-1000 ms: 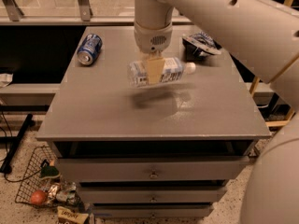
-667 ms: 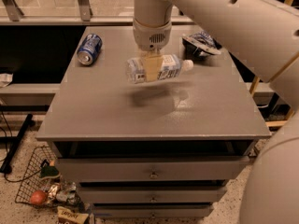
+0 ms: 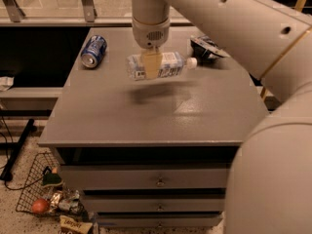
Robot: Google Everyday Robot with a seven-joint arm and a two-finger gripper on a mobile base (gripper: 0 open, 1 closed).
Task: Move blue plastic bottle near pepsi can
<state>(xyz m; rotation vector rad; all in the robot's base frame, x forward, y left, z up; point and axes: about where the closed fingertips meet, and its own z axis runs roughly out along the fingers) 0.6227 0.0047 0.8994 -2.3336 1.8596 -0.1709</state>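
Note:
Next, I let go of the blue plastic bottle on the grey table [image 3: 126,54] between the pepsi can and the snack bag, right up against the can.
My gripper [image 3: 150,65] hangs over the middle of the grey table [image 3: 117,121] and is shut on the blue plastic bottle [image 3: 168,65]. The bottle lies level in the fingers, white cap pointing right, lifted above the tabletop with its shadow below it. The pepsi can [image 3: 93,51] lies on its side at the table's back left, silver top toward me, a short way left of the bottle.
A dark blue-and-white foil snack bag [image 3: 207,48] lies at the back right of the table. Drawers sit under the tabletop. A wire basket [image 3: 46,194] with litter stands on the floor at lower left. My arm fills the right side.
My gripper has carried the bottle a little to the left and back, toward the can. The can and the snack bag have not moved.

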